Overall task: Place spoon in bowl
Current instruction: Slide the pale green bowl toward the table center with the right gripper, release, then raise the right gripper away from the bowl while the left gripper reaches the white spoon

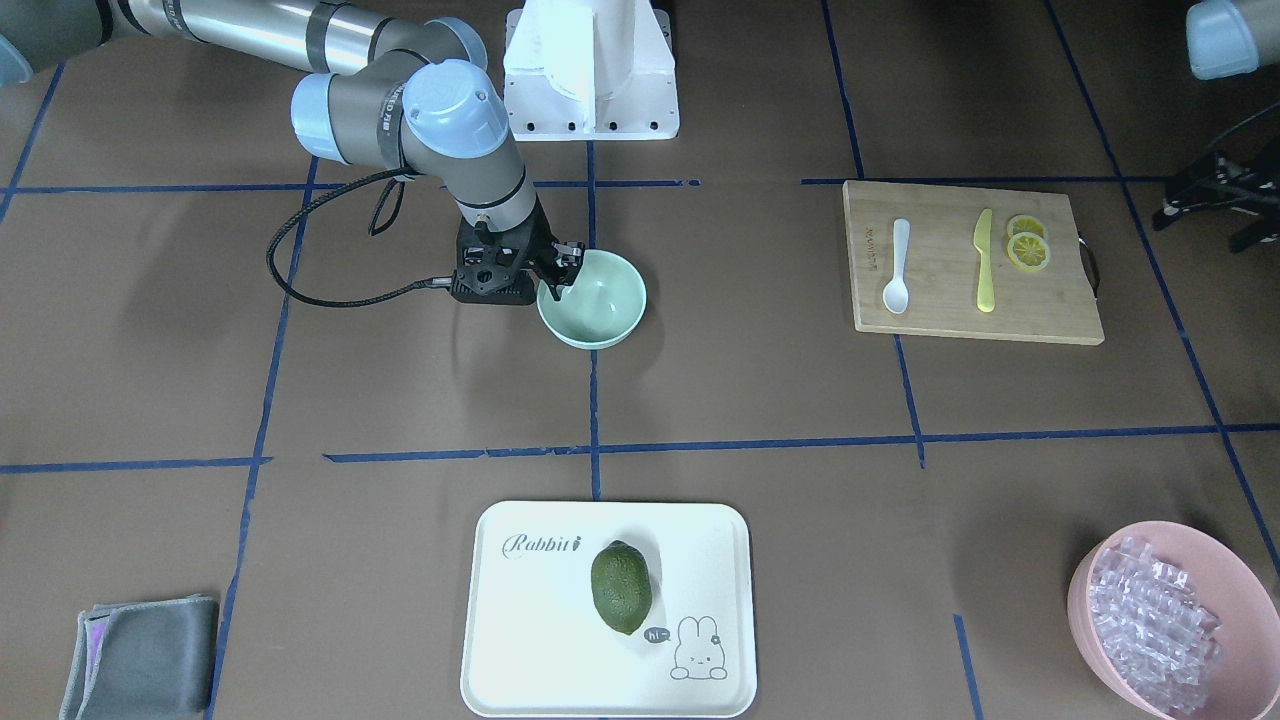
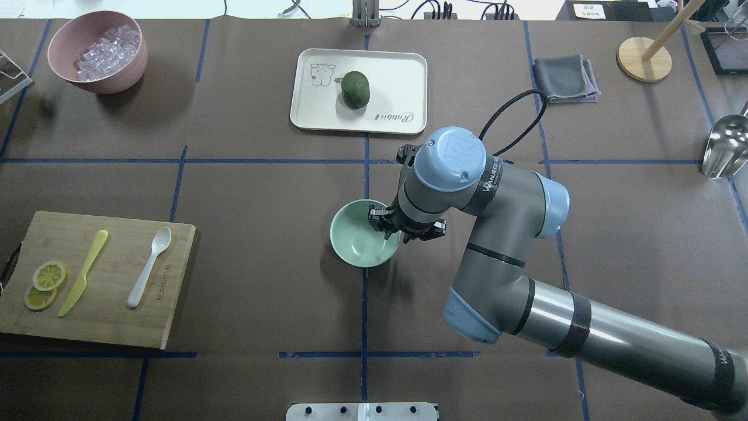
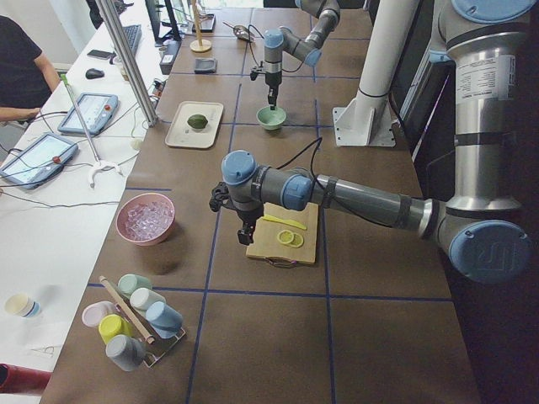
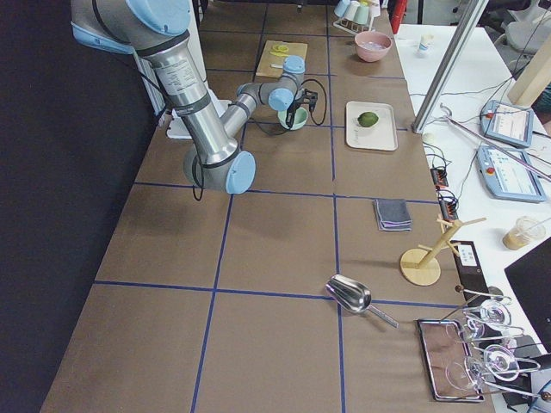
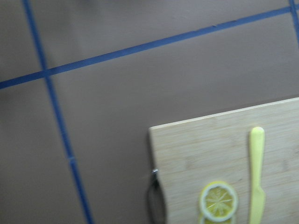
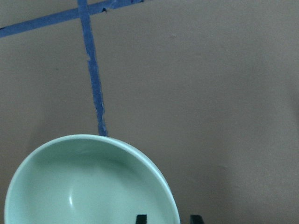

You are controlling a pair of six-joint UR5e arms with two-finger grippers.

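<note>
I should next move my left gripper to the white spoon on the cutting board and close it on the spoon's handle [image 1: 900, 259], just behind its scoop.
The white spoon [image 1: 897, 268] lies on the wooden cutting board [image 1: 950, 315], handle towards the robot, next to a yellow knife [image 1: 985, 262]; it also shows in the overhead view [image 2: 149, 266]. The mint-green bowl [image 1: 600, 298] stands empty near the table's middle [image 2: 357, 242]. My right gripper [image 1: 557, 280] sits over the bowl's rim [image 6: 84, 186], one finger inside and one outside, partly open and opening. My left gripper [image 3: 250, 229] hovers past the board's outer end, wide open. Its wrist view shows only the board's corner [image 5: 196, 149], without the spoon.
Lemon slices [image 1: 1027, 245] lie beside the knife. A white tray [image 1: 530, 660] with a green avocado [image 1: 620, 587] is on the operators' side. A pink bowl [image 1: 1085, 600] of clear pieces and a grey cloth [image 1: 140, 668] sit at the far corners.
</note>
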